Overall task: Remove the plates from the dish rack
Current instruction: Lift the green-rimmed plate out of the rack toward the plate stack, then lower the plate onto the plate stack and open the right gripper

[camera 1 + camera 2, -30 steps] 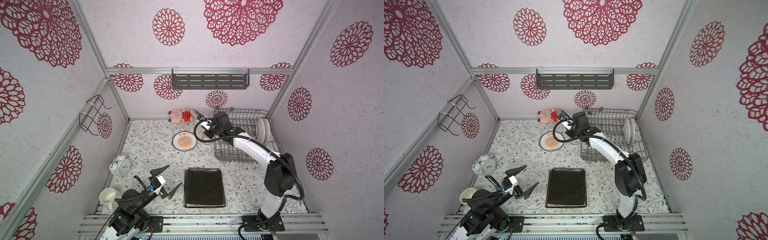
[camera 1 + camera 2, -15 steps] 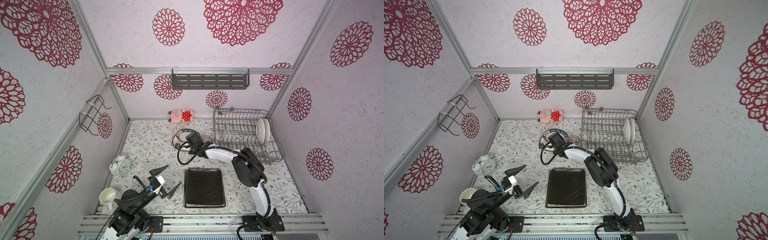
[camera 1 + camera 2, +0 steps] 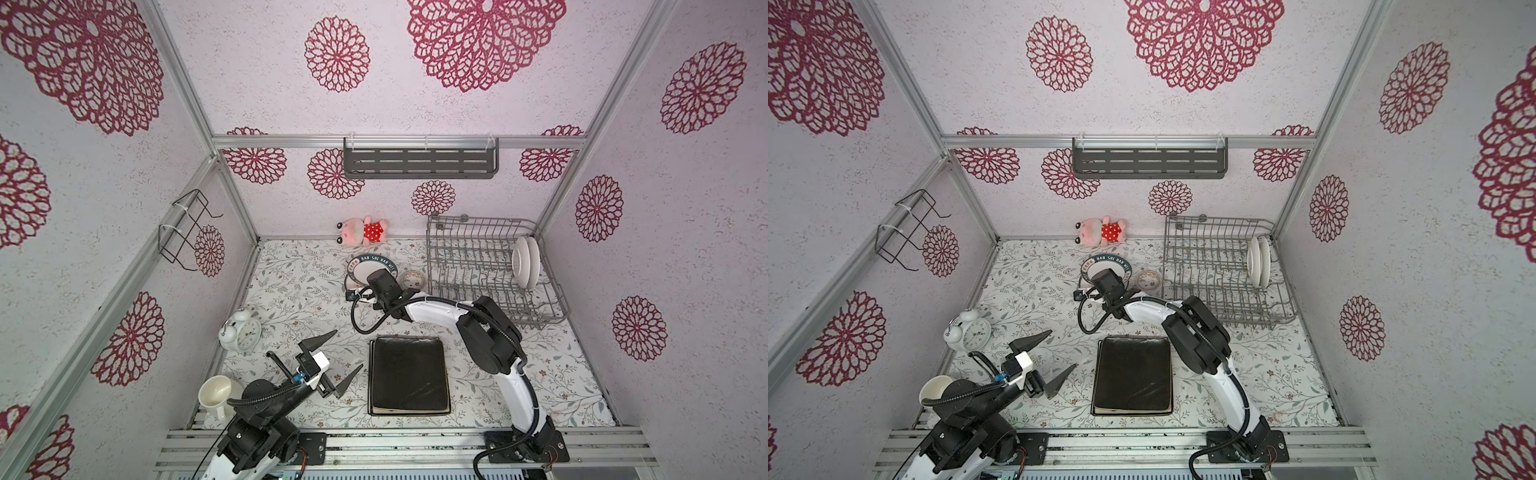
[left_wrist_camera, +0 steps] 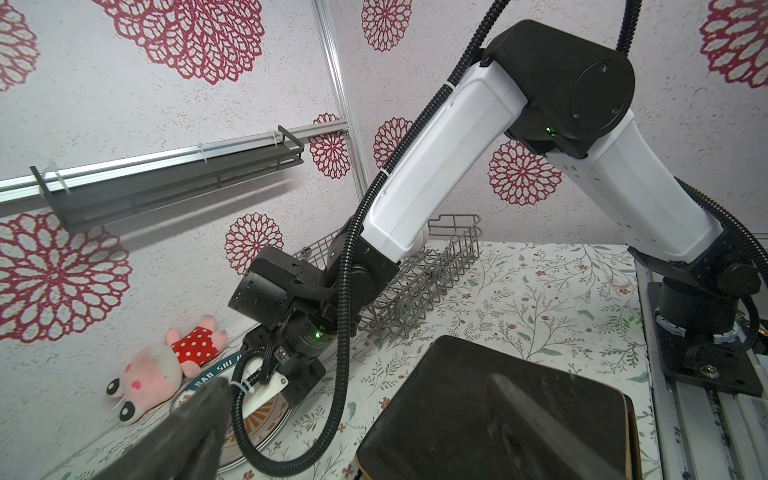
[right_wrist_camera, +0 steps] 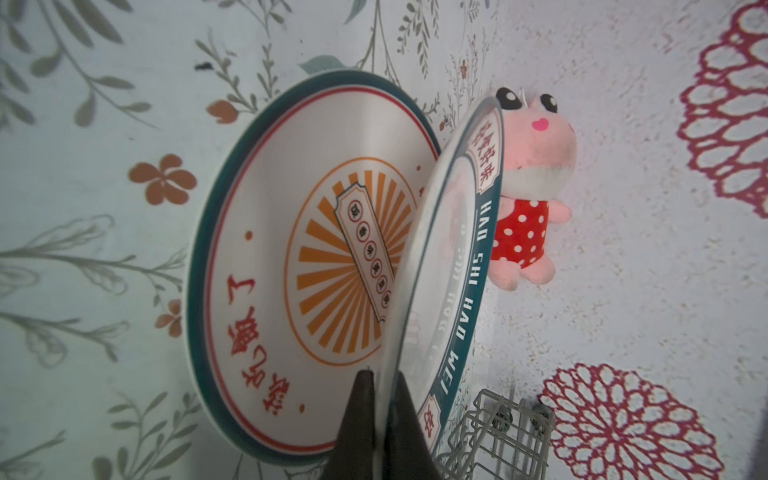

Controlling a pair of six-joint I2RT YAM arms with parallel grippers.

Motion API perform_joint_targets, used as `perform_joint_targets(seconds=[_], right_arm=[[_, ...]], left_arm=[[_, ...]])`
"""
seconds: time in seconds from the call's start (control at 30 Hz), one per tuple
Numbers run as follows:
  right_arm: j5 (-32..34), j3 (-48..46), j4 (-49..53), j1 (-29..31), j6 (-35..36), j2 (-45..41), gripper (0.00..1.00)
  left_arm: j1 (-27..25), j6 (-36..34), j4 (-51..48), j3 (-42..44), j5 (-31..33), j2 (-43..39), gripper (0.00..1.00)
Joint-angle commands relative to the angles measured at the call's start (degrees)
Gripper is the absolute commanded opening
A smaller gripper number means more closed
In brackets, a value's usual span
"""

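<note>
Next, my right gripper lets go of the teal-bordered white plate on top of the round plate with the orange sunburst (image 3: pixel 368 281) (image 5: pixel 345 262).
My right gripper (image 5: pixel 384 376) is shut on the rim of a round white plate with a teal lettered border (image 5: pixel 461 232). It holds that plate steeply tilted over a second round plate with an orange sunburst (image 5: pixel 291 249), which lies flat on the table. In both top views the held plate (image 3: pixel 371 264) (image 3: pixel 1106 262) shows just left of the dish rack (image 3: pixel 461 266), under my right wrist (image 3: pixel 382 283). Two white round plates (image 3: pixel 525 262) stand at the rack's right end. A flat black slab lies at the front middle. My left gripper (image 3: pixel 349 348) hangs open and empty beside it.
A tiny patterned bowl (image 3: pixel 412 279) sits between the held plate and the rack. A pink plush toy (image 3: pixel 361 232) lies at the back wall. A white clock (image 3: pixel 240 332) and mug (image 3: pixel 216 392) stand at the left. A dark shelf (image 3: pixel 419 160) and wire holder (image 3: pixel 187 230) hang on the walls.
My right arm has swung from the rack's left end to the left and down, carrying the teal-bordered plate over the sunburst plate. The left arm has not moved.
</note>
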State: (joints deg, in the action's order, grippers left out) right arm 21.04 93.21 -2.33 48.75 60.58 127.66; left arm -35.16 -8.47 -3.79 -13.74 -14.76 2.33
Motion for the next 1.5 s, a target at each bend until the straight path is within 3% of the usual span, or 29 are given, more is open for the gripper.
perform_joint_targets(seconds=[0.0,0.5,1.1,1.47], right_arm=[[1.64,2.56,-2.96,1.03,1.38,-0.24,0.00],[3.11,4.31,-2.06,2.77,2.38,2.49,0.00],[8.63,0.64,-2.49,3.69,3.50,0.06,0.03],[9.44,0.24,-2.50,4.41,3.14,-0.96,0.20]], left_arm=[[0.48,-0.44,0.45,0.46,-0.87,-0.92,0.97],[0.53,-0.28,0.29,0.38,-1.49,-1.71,0.97],[0.52,-0.23,-0.07,0.23,-2.36,-2.14,0.97],[0.52,-0.10,-0.25,0.17,-2.69,-2.15,0.97]])
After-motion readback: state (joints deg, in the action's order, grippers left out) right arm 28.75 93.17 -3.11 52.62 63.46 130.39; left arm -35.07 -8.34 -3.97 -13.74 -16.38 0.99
